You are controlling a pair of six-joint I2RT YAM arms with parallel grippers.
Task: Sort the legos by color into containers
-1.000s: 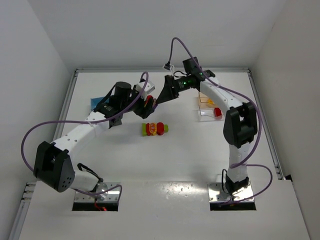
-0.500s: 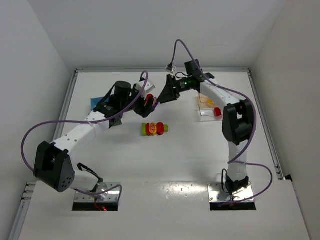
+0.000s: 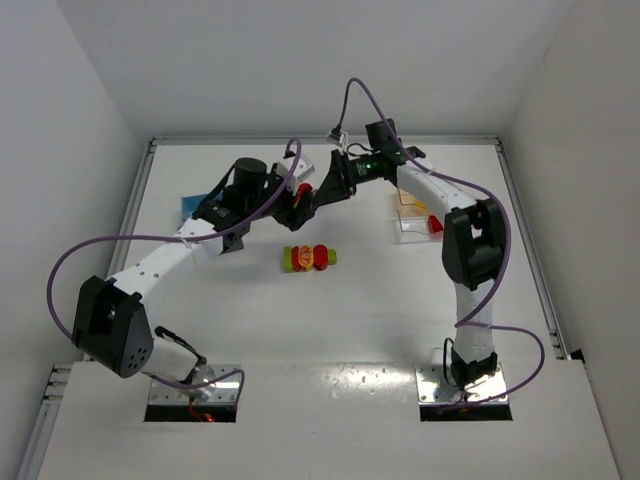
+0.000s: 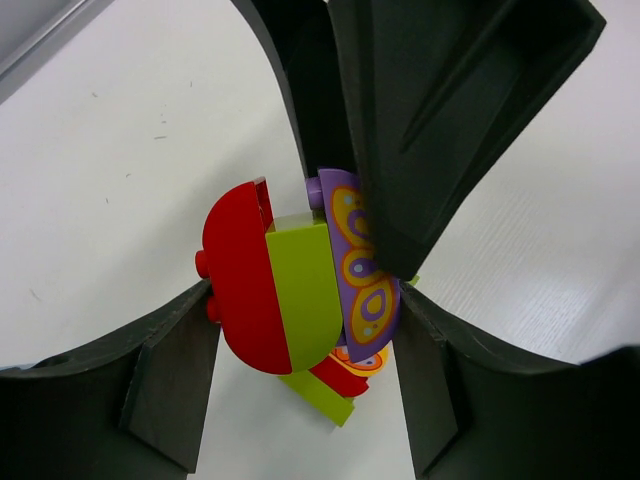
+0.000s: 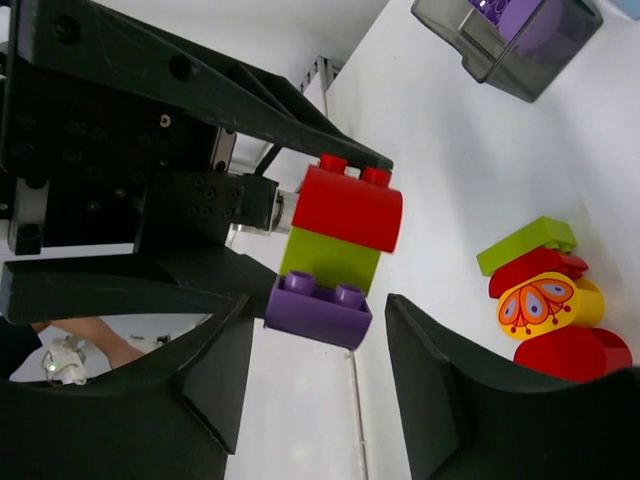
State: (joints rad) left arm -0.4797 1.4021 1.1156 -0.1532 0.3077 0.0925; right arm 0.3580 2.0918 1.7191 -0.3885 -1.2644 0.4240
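Observation:
My right gripper should hold the purple lego while my left gripper takes only the red lego (image 4: 243,280), because my left gripper is clamping the stack from red to purple.
My left gripper (image 4: 305,295) is shut on a stack of three legos, held above the table: a red one (image 4: 240,290), a lime green one (image 4: 305,285) and a purple one (image 5: 318,310). In the top view the two grippers meet at the table's centre back. My right gripper (image 5: 318,305) has a finger on each side of the purple block, with a narrow gap left on both sides. More legos (image 3: 308,259) lie clustered on the table, in red, lime and yellow. The clear container (image 3: 415,222) holds a red block, and the tan one beside it an orange block. The dark container (image 5: 510,40) holds purple ones.
A blue bin shows at the back left, half hidden by my left arm. White walls close in the table on three sides. Purple cables loop above both arms.
My right gripper has reached left to the stack in the left gripper and narrowed its jaws around the purple block. The left gripper has shifted slightly toward the back right.

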